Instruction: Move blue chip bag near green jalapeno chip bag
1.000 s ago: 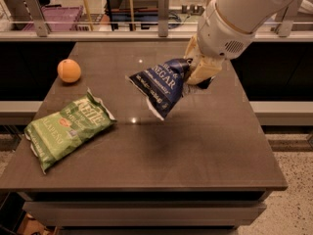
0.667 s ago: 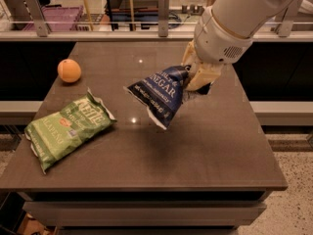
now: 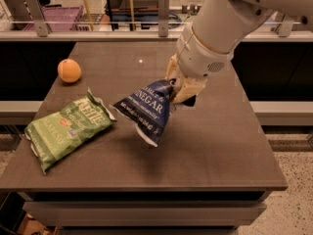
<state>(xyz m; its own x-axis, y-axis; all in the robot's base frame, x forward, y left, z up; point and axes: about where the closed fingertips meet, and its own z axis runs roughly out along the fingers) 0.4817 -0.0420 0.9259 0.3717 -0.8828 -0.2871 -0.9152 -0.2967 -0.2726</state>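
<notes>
My gripper is going to let go of the blue chip bag on the table (image 3: 124, 136) against the inner edge of the green jalapeno chip bag.
The blue chip bag (image 3: 146, 110) is crumpled navy foil with white "VINEGAR" lettering. It hangs tilted just above the table near its middle. My gripper (image 3: 180, 88) is shut on the bag's upper right corner, with the white arm reaching in from the upper right. The green jalapeno chip bag (image 3: 68, 127) lies flat at the table's front left. A narrow gap separates its right edge from the blue bag's left tip.
A round orange fruit (image 3: 69, 70) sits at the table's back left. The brown table (image 3: 220, 151) ends at edges on the front and right. A rail with posts (image 3: 163, 9) runs behind the table, with a purple crate (image 3: 61, 17) beyond it.
My gripper has carried the blue chip bag leftward and lower toward the green bag. The green bag and the orange have not moved.
</notes>
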